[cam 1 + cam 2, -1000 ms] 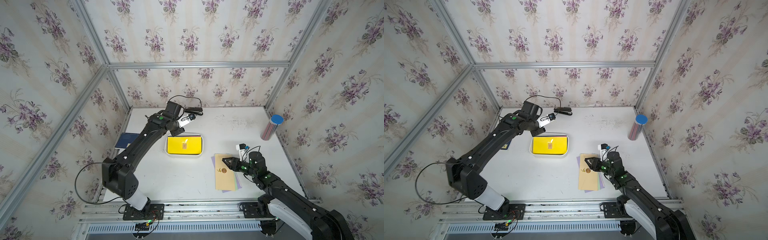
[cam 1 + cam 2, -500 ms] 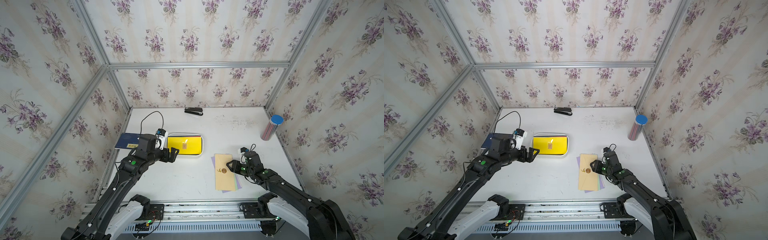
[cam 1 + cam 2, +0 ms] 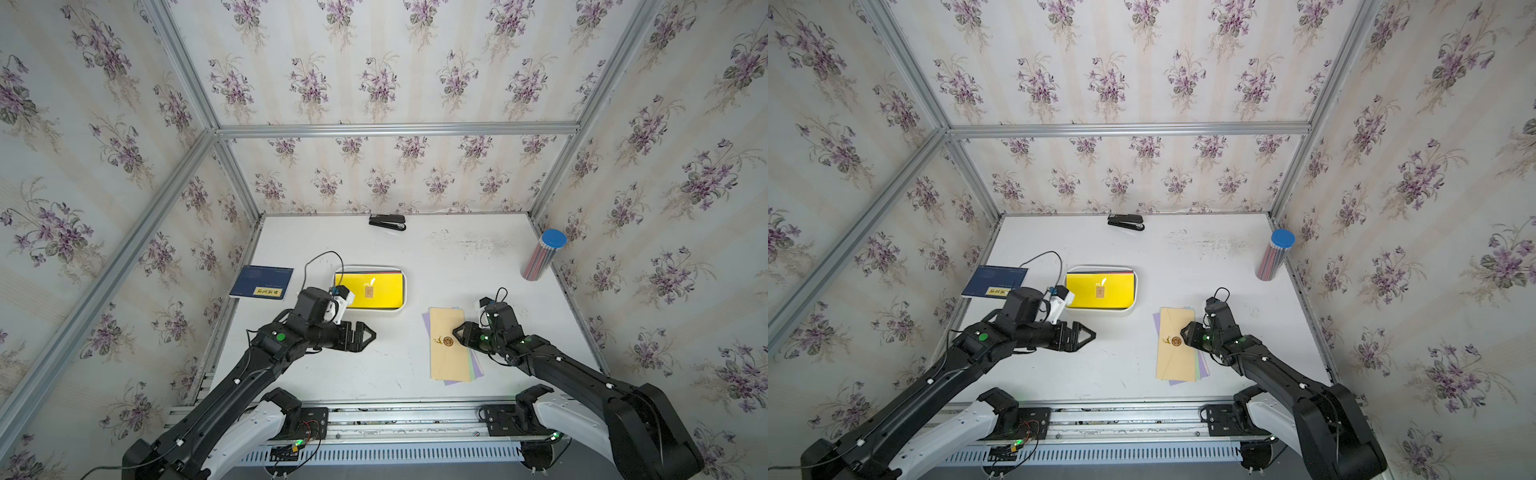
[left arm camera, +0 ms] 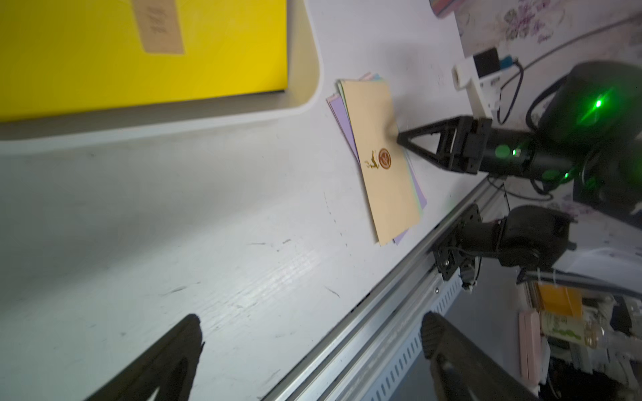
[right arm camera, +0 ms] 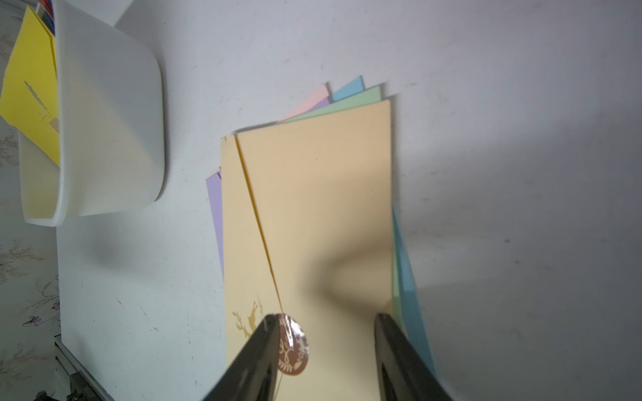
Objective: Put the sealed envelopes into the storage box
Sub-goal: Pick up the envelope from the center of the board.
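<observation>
The robot's left gripper will next close on the tan envelope's long edge (image 3: 432, 348) (image 4: 366, 185), the one toward the storage box, roughly level with the brown round seal.
The storage box (image 3: 405, 291) (image 3: 1136, 291) is a white tray at mid-table, with a yellow envelope (image 3: 370, 291) (image 4: 139, 62) lying on top inside it. A fanned stack of sealed envelopes (image 3: 449, 353) (image 3: 1175, 357) lies on the table to its right. Its top envelope is tan (image 5: 312, 208) with a brown round seal, and lilac, green, light blue and pink edges show beneath. My right gripper (image 3: 457, 332) (image 5: 328, 317) hovers low over the tan envelope, jaws apart, one fingertip at the seal and the other near the stack's edge. My left gripper (image 3: 368, 334) (image 4: 311, 319) stands wide open and empty over bare table in front of the box.
A dark blue book (image 3: 262, 282) lies left of the box. A black stapler (image 3: 387, 221) sits by the back wall. At the right wall stands a pencil tube (image 3: 542, 255) with a blue lid. A metal rail (image 4: 399, 295) runs along the table's front edge.
My left arm has drawn back from the far side near the stapler to the table in front of the box, with its jaws now wide. The right gripper has barely shifted over the stack.
</observation>
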